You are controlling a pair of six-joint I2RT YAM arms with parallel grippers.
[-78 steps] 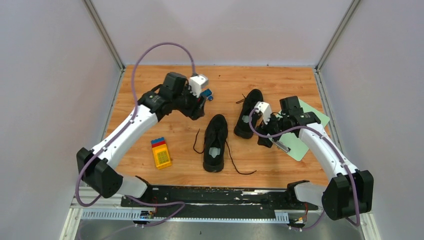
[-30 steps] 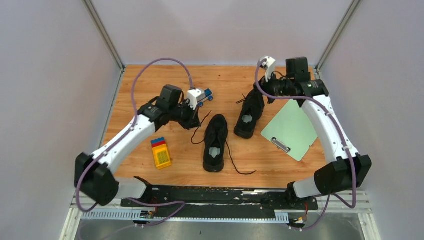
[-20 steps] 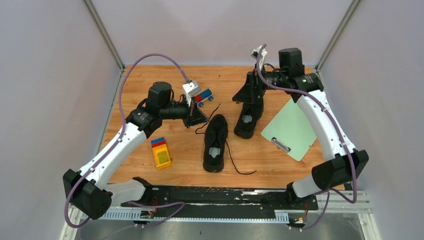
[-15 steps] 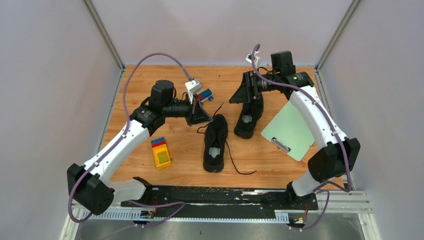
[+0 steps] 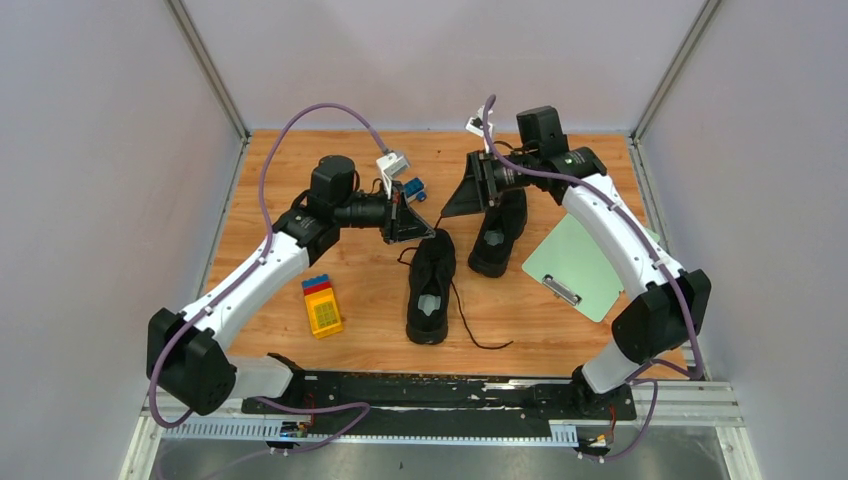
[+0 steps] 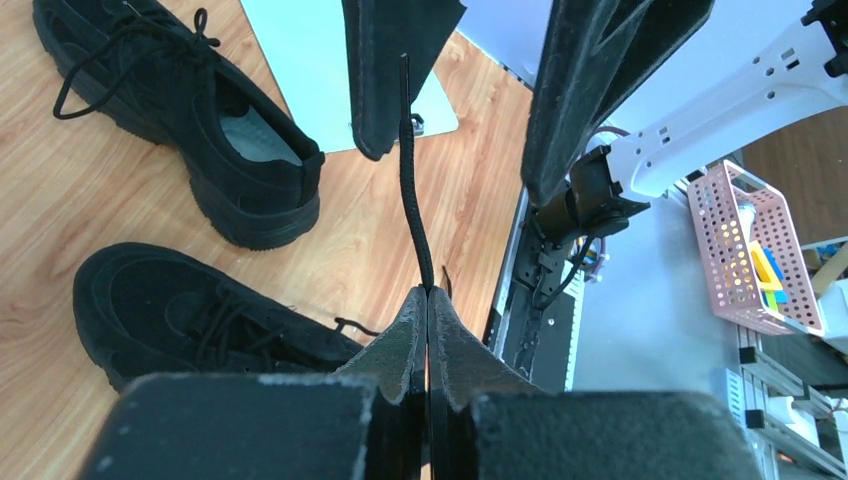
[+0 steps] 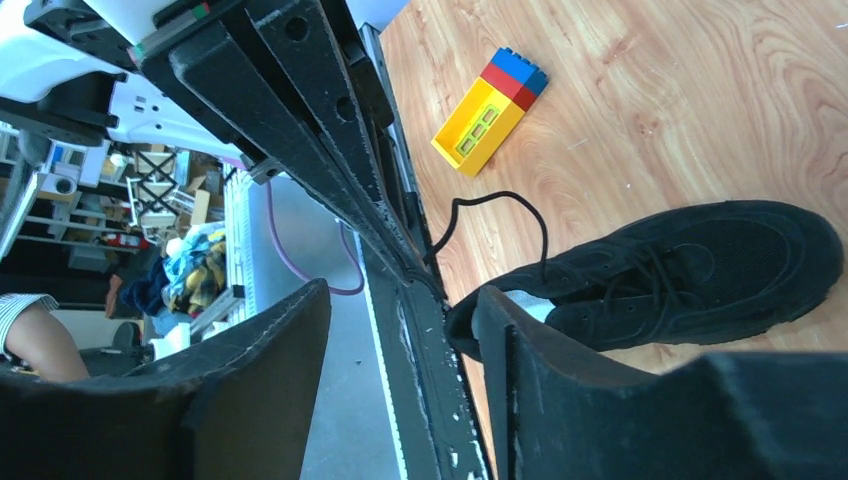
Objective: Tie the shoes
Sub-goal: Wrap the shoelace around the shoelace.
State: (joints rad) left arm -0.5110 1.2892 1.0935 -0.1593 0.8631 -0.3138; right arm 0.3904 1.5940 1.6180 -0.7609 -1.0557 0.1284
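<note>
My left gripper has a short end of the lace standing past it, so my right gripper will pinch the lace's tip [image 6: 404, 62] while my left gripper opens and grips lower.
Two black shoes lie on the wooden table: one in the middle [image 5: 430, 285] and one to its right [image 5: 497, 235]. My left gripper [image 5: 428, 236] hovers over the middle shoe's toe, shut on a thin black lace [image 6: 412, 180] that stretches straight out from its fingertips [image 6: 428, 292]. My right gripper [image 5: 448, 208] faces it from the right, open, its two fingers [image 6: 395, 80] straddling the lace's far end. The lace end lies close against one finger. In the right wrist view, the gap of the right gripper [image 7: 403, 295] frames the left gripper's fingers [image 7: 330, 140], with the middle shoe [image 7: 700, 270] behind.
A yellow toy block [image 5: 322, 308] lies left of the middle shoe. A small blue and red toy car [image 5: 412, 189] sits behind the left gripper. A green clipboard [image 5: 590, 262] lies right of the shoes. The middle shoe's other lace [image 5: 475, 330] trails on the wood.
The right arm left the clipboard area, swung up to the back and came left to face the left gripper. The left gripper moved right over the middle shoe, pulling the lace with it.
</note>
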